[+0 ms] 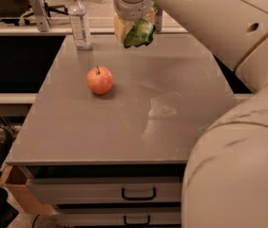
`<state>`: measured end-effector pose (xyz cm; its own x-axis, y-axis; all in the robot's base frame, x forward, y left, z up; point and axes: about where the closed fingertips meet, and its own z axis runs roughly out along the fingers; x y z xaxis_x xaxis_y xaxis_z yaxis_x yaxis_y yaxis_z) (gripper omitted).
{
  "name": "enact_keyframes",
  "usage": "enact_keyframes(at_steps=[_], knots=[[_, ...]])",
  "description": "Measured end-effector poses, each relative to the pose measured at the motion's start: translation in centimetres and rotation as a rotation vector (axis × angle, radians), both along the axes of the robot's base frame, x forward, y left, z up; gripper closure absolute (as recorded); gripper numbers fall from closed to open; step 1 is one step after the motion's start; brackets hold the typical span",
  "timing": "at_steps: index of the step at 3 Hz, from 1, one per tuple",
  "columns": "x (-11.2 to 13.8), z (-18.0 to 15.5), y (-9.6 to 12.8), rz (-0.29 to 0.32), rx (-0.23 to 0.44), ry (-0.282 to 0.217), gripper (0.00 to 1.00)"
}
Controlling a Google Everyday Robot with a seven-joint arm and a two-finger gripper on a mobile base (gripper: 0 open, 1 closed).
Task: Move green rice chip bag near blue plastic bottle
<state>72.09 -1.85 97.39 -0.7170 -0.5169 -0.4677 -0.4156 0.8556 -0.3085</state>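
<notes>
My gripper needs to let go of the green rice chip bag at the table's far edge (115, 44), next to the blue plastic bottle and behind the red apple.
The green rice chip bag (138, 31) hangs crumpled in my gripper (133, 19), held in the air over the far edge of the grey table (124, 127). The gripper is shut on the bag's top. The plastic bottle (79, 20), clear with a white cap, stands upright at the table's far left corner, a little to the left of the bag.
A red apple (100, 80) sits on the table's left half, in front of the bottle. My large white arm (229, 56) fills the right side of the view. Drawers (138, 194) with dark handles are below the table's front edge.
</notes>
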Motion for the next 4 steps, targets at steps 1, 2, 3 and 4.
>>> enact_keyframes(at_steps=[1,2,3,4], knots=[[3.5,-1.6,0.8,0.053,0.085,-0.051,1.00],[6.7,-2.9,2.2,0.121,0.147,-0.095,1.00],[9.0,-4.0,3.4,0.172,0.178,-0.110,1.00],[10.2,-5.2,4.4,0.198,0.189,-0.103,1.00]])
